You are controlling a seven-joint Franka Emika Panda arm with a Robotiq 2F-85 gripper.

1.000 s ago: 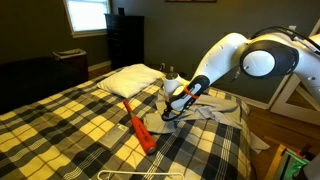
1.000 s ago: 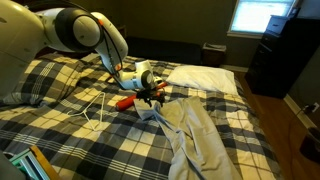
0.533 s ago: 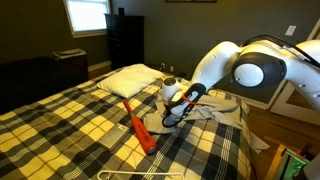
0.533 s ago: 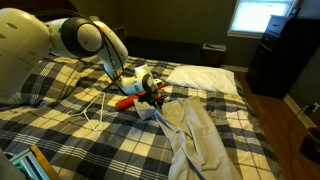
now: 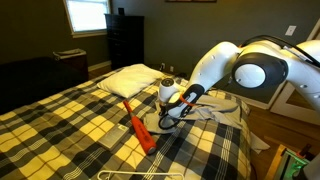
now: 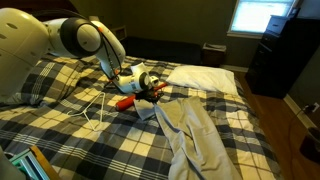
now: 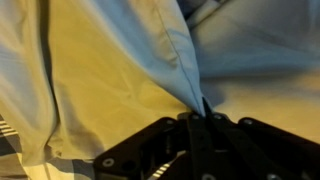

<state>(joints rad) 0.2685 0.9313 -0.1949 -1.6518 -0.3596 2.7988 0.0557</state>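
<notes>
The robot's gripper should release the garment's pinched fold across the middle of the red bat [image 5: 138,122].
A pale grey-blue garment [image 6: 190,125] lies spread on the plaid bed [image 5: 60,125]. My gripper [image 7: 200,112] is shut on a pinched fold of this garment [image 7: 185,75], which rises as a ridge from between the closed fingers. In both exterior views the gripper [image 5: 170,118] [image 6: 155,95] sits low at the garment's edge. A red bat [image 5: 138,128] [image 6: 125,101] lies just beside it on the bedspread.
A white pillow [image 5: 130,80] lies at the head of the bed. A white wire hanger [image 5: 135,174] [image 6: 97,110] rests near the foot. A dark dresser [image 5: 125,38] stands by the window. Wooden frame [image 5: 295,95] stands beside the bed.
The jaws have closed onto the fold of garment. The gripper has dropped slightly toward the bed; the arm has shifted a little.
</notes>
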